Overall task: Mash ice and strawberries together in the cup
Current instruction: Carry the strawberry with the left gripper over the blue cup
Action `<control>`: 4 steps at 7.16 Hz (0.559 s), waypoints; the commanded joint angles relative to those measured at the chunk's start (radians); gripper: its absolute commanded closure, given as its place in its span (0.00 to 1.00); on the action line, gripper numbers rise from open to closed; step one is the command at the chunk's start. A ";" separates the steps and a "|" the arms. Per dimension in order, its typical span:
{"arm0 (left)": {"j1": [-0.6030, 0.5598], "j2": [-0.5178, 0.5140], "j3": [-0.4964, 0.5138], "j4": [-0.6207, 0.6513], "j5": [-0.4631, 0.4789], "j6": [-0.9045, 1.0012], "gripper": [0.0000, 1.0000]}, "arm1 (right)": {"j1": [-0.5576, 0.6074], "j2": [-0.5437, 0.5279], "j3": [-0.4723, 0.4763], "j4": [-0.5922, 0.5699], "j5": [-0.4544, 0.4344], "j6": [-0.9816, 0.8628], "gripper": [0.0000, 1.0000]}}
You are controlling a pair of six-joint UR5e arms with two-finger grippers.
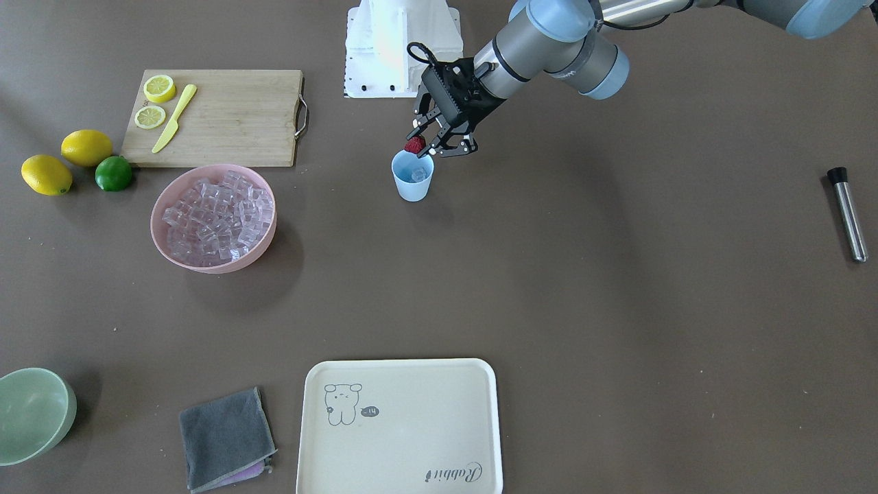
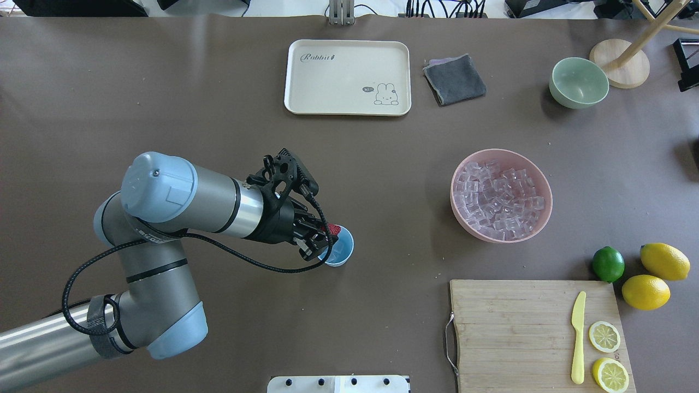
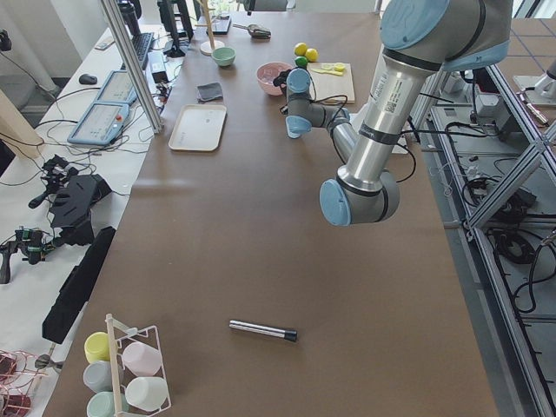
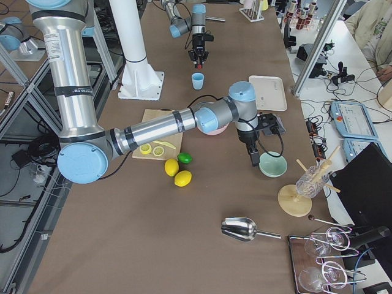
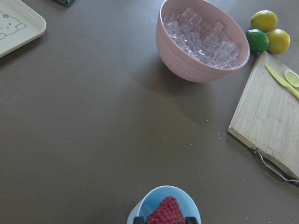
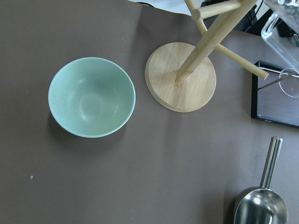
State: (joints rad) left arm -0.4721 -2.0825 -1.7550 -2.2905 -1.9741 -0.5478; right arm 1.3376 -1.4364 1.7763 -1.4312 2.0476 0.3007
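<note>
The robot's left gripper will release the dark red strawberry inside the light blue cup (image 1: 413, 175) (image 5: 167, 211), down with the ice cube.
The light blue cup (image 1: 413, 180) stands upright on the brown table, near the middle, with an ice cube (image 1: 418, 175) inside. My left gripper (image 1: 420, 145) hangs just above its rim, shut on a dark red strawberry (image 1: 414, 144). In the left wrist view the strawberry (image 5: 167, 212) sits between the fingertips, right over the cup's mouth (image 5: 149, 198). More ice (image 1: 216, 214) fills the pink bowl (image 1: 264, 237). My right gripper (image 4: 253, 160) shows only in the exterior right view, beside the pale green bowl (image 4: 272, 164); I cannot tell its state.
A cutting board (image 1: 226, 116) carries lemon slices and a yellow knife. Two lemons and a lime (image 1: 114, 173) lie beside it. A metal rod with a black tip (image 1: 848, 214) lies far off. A cream tray (image 1: 399, 425) and grey cloth (image 1: 225, 438) sit at the table edge.
</note>
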 commanded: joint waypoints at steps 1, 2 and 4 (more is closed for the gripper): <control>0.007 -0.004 0.034 -0.009 0.047 0.006 1.00 | -0.002 -0.001 0.003 0.000 -0.006 0.000 0.00; 0.007 -0.004 0.078 -0.070 0.055 -0.003 1.00 | -0.003 0.001 0.006 0.000 -0.006 0.003 0.00; 0.009 -0.007 0.114 -0.124 0.055 -0.009 1.00 | -0.011 0.004 0.006 0.000 -0.012 0.006 0.00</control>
State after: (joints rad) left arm -0.4643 -2.0876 -1.6624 -2.3879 -1.9214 -0.5519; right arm 1.3318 -1.4346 1.7818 -1.4312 2.0397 0.3040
